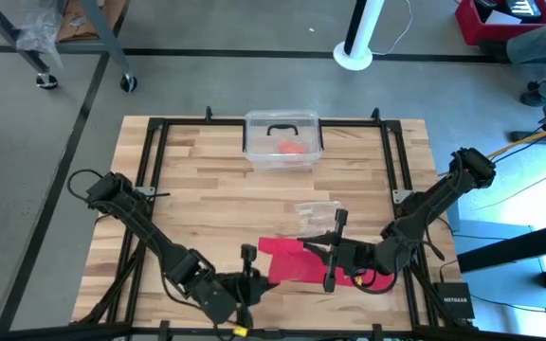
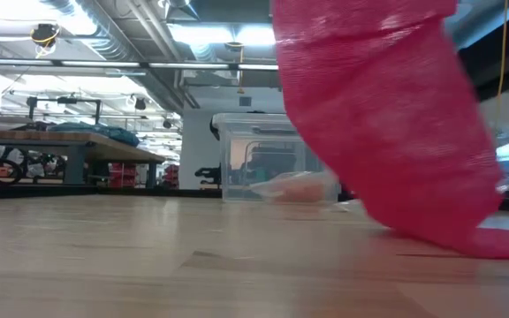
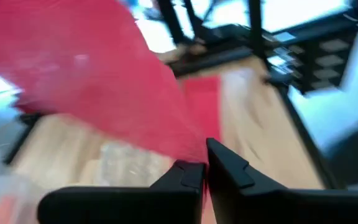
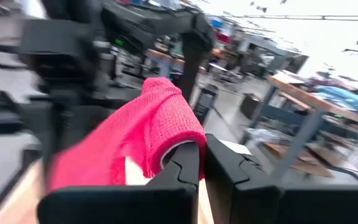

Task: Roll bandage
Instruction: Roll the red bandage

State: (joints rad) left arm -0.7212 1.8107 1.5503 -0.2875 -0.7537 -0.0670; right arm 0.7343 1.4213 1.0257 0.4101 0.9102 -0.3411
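A loose edge partway along the bandage is in my left gripper, away from the roll in my right gripper, so next my left gripper opens and grabs the roll's loose end (image 4: 160,90).
The red bandage (image 1: 290,258) is stretched above the table's near middle between my two grippers. My left gripper (image 1: 247,277) is partway along it and my right gripper (image 1: 334,258) at one end, both shut on it. In the low view the bandage (image 2: 387,115) hangs as a wide sheet, and its tail (image 2: 506,243) lies on the wood. Another red stretch (image 1: 375,282) lies under the right arm. My left gripper pinches a narrowed edge partway along the bandage (image 3: 191,151) between its two shut fingertips, reaching in slanting slightly downward from the table's left. From there the cloth fans out wide and lifted toward the other gripper. My right gripper is shut on one end of the bandage (image 4: 173,140), coming in level from the table's right. The cloth bunches and drapes over one finger (image 4: 182,163), then runs off toward the left arm. How many layers are caught, I cannot tell.
A clear lidded box (image 1: 282,142) with an orange-red lump inside stands at the far middle of the table. A crinkly clear plastic bag (image 1: 316,210) lies just beyond the bandage. A black frame (image 1: 159,152) borders the wooden top; bare wood lies to the left and in the middle.
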